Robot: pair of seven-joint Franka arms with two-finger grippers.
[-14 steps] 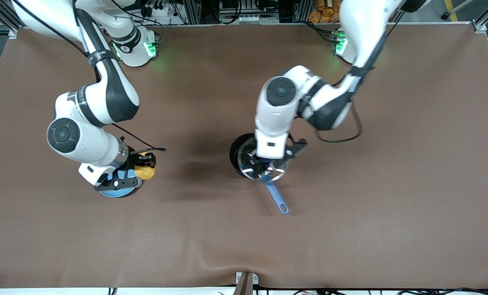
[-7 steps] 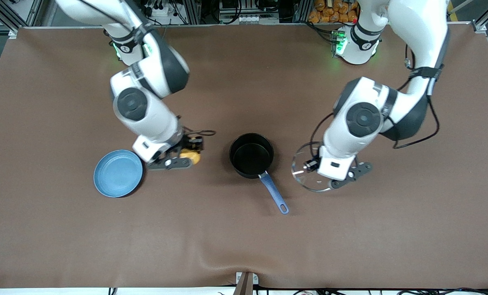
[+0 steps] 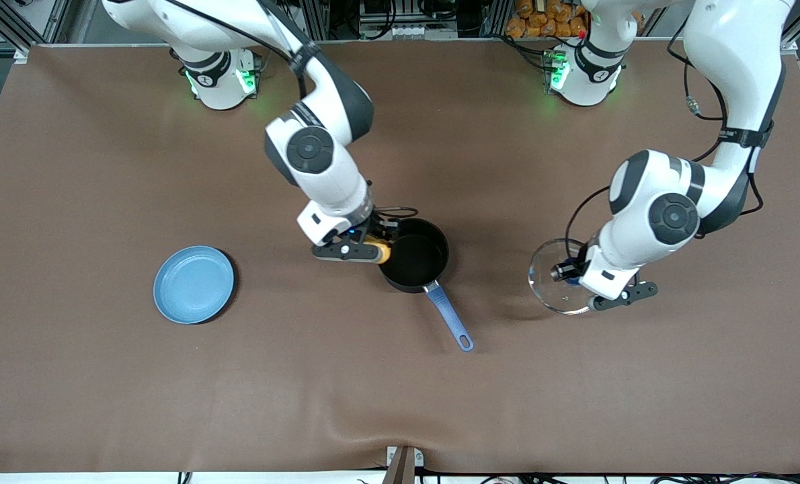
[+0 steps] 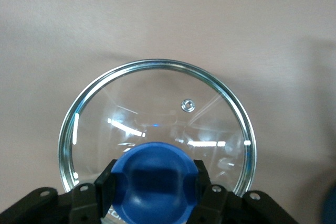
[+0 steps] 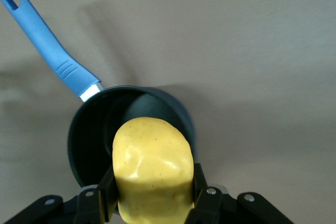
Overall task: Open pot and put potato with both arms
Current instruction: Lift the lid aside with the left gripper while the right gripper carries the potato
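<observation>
My left gripper needs to set the glass lid, now held low over the table, on the brown table (image 3: 596,283) and let go. The lid will go beside the black pot, opposite the light-blue plate.
The black pot (image 3: 413,255) stands open at the table's middle, its blue handle (image 3: 450,323) pointing toward the front camera. My right gripper (image 3: 378,250) is shut on the yellow potato (image 3: 381,253) and holds it over the pot's rim at the right arm's end. In the right wrist view the potato (image 5: 152,169) sits between the fingers above the pot (image 5: 89,140). My left gripper (image 3: 570,274) is shut on the blue knob (image 4: 155,179) of the glass lid (image 3: 554,275), held low over the table toward the left arm's end. The lid (image 4: 157,108) takes up the lower middle of the left wrist view, with bare table above it.
A flat light-blue plate (image 3: 193,284) lies on the brown table toward the right arm's end, with nothing on it. The table's front edge has a small metal bracket (image 3: 403,460).
The right arm carried the potato from beside the plate to the pot's rim. The left arm lifted the lid off the pot and moved it toward the left arm's end.
</observation>
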